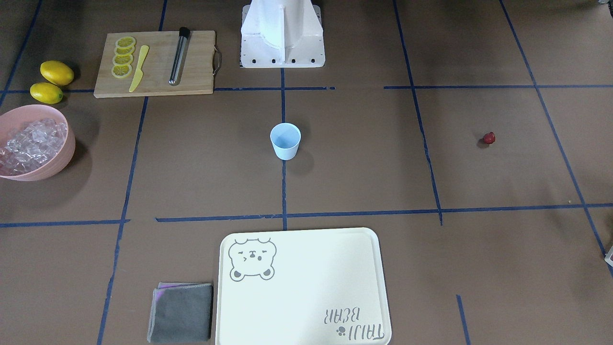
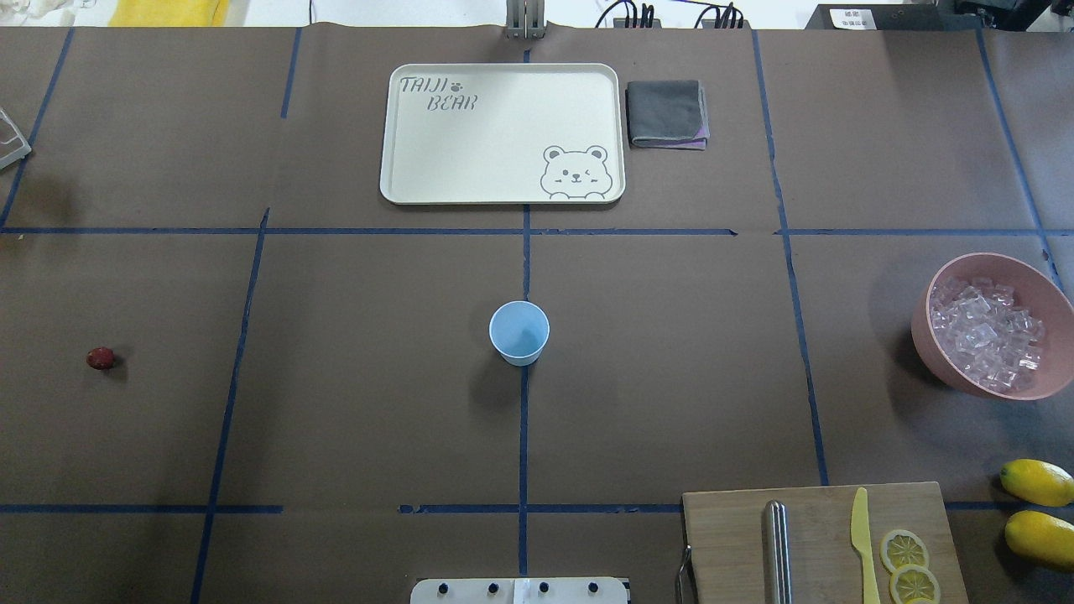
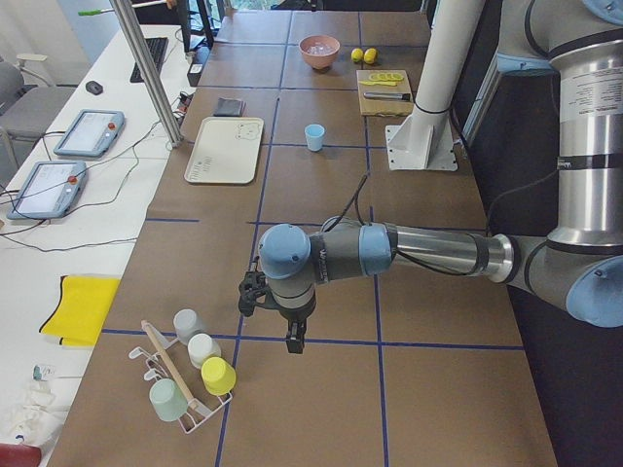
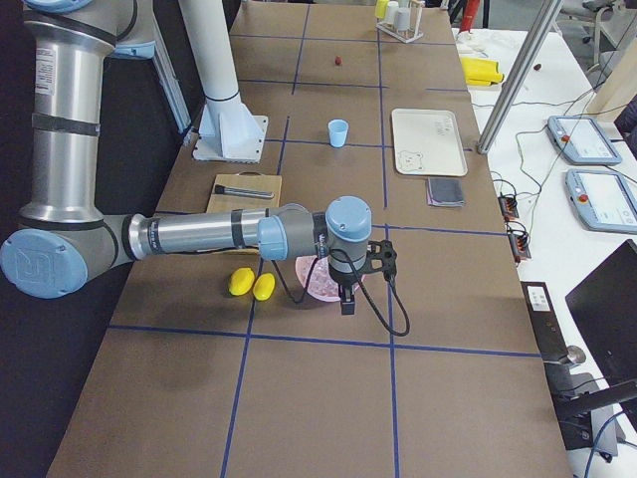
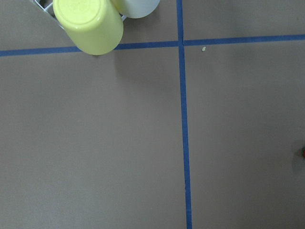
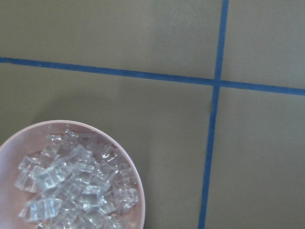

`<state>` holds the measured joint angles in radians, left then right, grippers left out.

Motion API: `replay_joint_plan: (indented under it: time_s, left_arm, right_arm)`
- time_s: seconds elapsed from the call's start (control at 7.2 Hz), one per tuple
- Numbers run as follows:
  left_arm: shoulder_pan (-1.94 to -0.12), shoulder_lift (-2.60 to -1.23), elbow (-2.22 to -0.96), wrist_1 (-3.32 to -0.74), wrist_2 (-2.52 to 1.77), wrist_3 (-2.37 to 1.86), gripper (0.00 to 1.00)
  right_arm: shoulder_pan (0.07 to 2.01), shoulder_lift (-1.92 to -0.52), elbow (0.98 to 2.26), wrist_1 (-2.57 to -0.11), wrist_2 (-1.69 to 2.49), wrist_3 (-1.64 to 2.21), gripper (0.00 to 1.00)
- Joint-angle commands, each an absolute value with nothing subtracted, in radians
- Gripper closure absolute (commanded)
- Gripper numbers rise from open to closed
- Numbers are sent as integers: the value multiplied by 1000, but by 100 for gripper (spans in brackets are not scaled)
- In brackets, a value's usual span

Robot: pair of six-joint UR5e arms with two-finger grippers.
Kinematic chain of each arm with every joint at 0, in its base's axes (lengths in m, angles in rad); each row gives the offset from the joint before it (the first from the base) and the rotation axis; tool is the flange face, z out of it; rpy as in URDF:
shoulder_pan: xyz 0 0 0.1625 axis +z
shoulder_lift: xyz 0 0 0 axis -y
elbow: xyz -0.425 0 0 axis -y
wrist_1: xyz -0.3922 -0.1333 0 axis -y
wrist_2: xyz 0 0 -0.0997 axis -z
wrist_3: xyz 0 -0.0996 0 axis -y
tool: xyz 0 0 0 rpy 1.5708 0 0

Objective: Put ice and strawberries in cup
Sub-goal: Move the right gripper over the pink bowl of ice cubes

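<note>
Next, I will close my right gripper on an ice cube at the top of the heap near the middle of the pink bowl (image 1: 39, 137) (image 6: 44, 207).
The pale-blue cup (image 2: 519, 332) stands upright and empty at the table's middle; it also shows in the front view (image 1: 285, 140). The ice (image 2: 986, 331) fills a pink bowl (image 2: 940, 369) at the right end; the right wrist view shows the ice (image 6: 71, 186) from above. One strawberry (image 2: 100, 358) lies alone at the left end. My left gripper (image 3: 294, 342) hangs over the left end near a cup rack, far from the cup. My right gripper (image 4: 345, 302) hangs just beyond the bowl. Neither gripper's fingers show in the wrist views, so I cannot tell open or shut.
A cutting board (image 2: 738, 537) with lemon slices, a yellow knife (image 2: 862, 537) and a metal tube (image 2: 778, 549) lies at the near right. Two lemons (image 2: 1037, 481) lie beside it. A bear tray (image 2: 470, 159) and grey cloth (image 2: 667, 111) lie at the far side. A yellow cup (image 5: 89, 24) sits on the rack.
</note>
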<state>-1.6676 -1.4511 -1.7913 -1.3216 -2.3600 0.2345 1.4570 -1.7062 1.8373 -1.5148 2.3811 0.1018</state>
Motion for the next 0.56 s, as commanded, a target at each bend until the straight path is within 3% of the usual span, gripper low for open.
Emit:
replay_joint_plan:
  time_s: [0.0,0.42]
  left_arm:
    - [-1666,-1437,-1783,-1361,-2362,233,0]
    - [-1666,-1436,-1784,-1364,-2362,229,0]
  right_arm:
    - [1288,-1744,1900,-1386,2376,325,0]
    - [1171,-1773,1910,-1223,2323,683,1]
